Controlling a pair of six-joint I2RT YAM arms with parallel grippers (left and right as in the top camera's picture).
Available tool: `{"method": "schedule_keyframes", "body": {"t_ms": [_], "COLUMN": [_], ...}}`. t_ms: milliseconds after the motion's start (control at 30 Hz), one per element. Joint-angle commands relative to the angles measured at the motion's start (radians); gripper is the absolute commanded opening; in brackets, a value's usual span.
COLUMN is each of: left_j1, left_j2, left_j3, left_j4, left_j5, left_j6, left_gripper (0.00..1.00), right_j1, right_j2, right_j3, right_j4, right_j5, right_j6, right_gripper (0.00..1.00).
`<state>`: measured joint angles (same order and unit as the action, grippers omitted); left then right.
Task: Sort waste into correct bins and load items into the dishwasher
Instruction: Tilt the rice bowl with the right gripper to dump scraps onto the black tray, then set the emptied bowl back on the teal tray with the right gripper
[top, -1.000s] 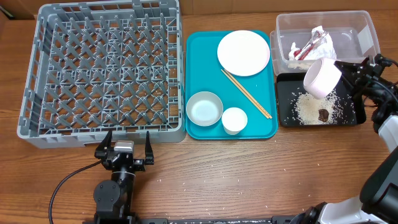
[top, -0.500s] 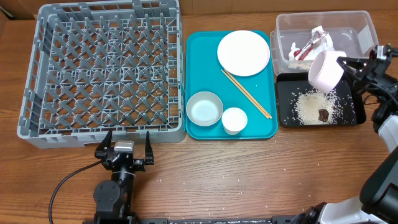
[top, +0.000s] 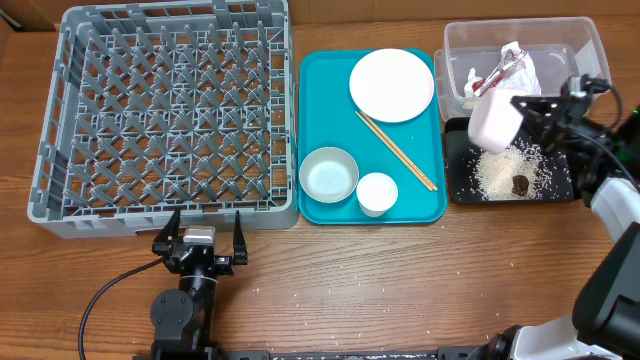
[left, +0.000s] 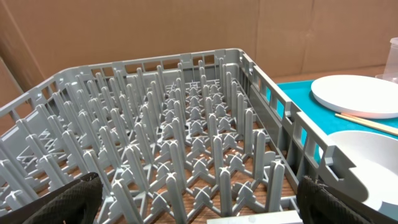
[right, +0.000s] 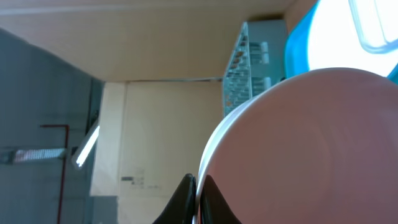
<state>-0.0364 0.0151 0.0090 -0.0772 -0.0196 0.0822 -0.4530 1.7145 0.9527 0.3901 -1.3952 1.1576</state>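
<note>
Next, I release the white bowl, now tipped above the black tray, from my right gripper on the teal tray (top: 356, 135), between the white plate and the other bowl.
My right gripper (top: 528, 108) is shut on the rim of a white bowl (top: 496, 122) and holds it tipped over above the black tray (top: 455, 165). The bowl fills the right wrist view (right: 311, 149), pinched between the fingers (right: 198, 200). White rice (top: 500, 170) and a dark food lump (top: 520, 184) lie in the black tray. The crumpled wrapper (top: 505, 70) lies in the clear tub (top: 590, 40). A white plate (top: 391, 85), chopsticks (top: 395, 150), another bowl (top: 329, 174) and a cup (top: 377, 193) sit on the teal tray (top: 315, 80). My left gripper (top: 199, 240) is open just in front of the grey rack (top: 170, 115).
The rack's lattice floor and pegs fill the left wrist view (left: 186, 124), with the plate (left: 354, 93) and bowl (left: 367, 162) at its right. A few stray rice grains lie on the wooden table (top: 400, 290). A black cable (top: 100, 300) runs from the left arm.
My right gripper has turned the bowl further over and shifted it left over the black tray. The rice pile looks about the same. The left arm has not moved.
</note>
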Motion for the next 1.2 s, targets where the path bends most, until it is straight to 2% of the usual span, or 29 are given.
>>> {"method": "schedule_keyframes", "body": {"t_ms": [0,200,367,467,600,733,900,1000,1167], "left_j1": [0.01,0.01,0.01,0.01,0.01,0.01,0.01,0.01,0.01], "left_j2": [-0.009,-0.009,-0.009,-0.009,-0.009,-0.009,-0.009,-0.009,-0.009], "left_j3": [-0.004,-0.004,-0.004,-0.004,-0.004,-0.004,-0.004,-0.004,-0.004], "left_j4": [0.003,0.003,0.003,0.003,0.003,0.003,0.003,0.003,0.003], "left_j5": [-0.006,-0.006,-0.006,-0.006,-0.006,-0.006,-0.006,-0.006,-0.006], "left_j6": [0.015,0.015,0.016,0.015,0.016,0.016,0.016,0.015,0.015], "left_gripper": [1.0,1.0,1.0,1.0,1.0,1.0,1.0,1.0,1.0], "right_j1": [0.053,0.132,0.211,0.277,0.375,0.534,0.761,0.849,0.936], "right_j2": [-0.018,-0.044,-0.124,-0.163,-0.176,-0.175,-0.134,-0.089,0.019], "right_j3": [0.002,0.034,0.172,0.291,0.419,0.481,0.498,0.498,0.499], "right_j4": [-0.116,-0.455,-0.881,-1.061,-1.186,-1.213,-1.145,-1.082,-0.976], "right_j5": [0.113,0.319,0.645,0.844,1.041,1.293,1.556,1.633,1.639], "right_j6": [-0.242,-0.486,-0.754,-0.827,-0.852,-0.852,-0.851,-0.856,-0.874], "right_gripper": [0.04,0.04,0.04,0.04,0.04,0.04,0.04,0.04,0.04]}}
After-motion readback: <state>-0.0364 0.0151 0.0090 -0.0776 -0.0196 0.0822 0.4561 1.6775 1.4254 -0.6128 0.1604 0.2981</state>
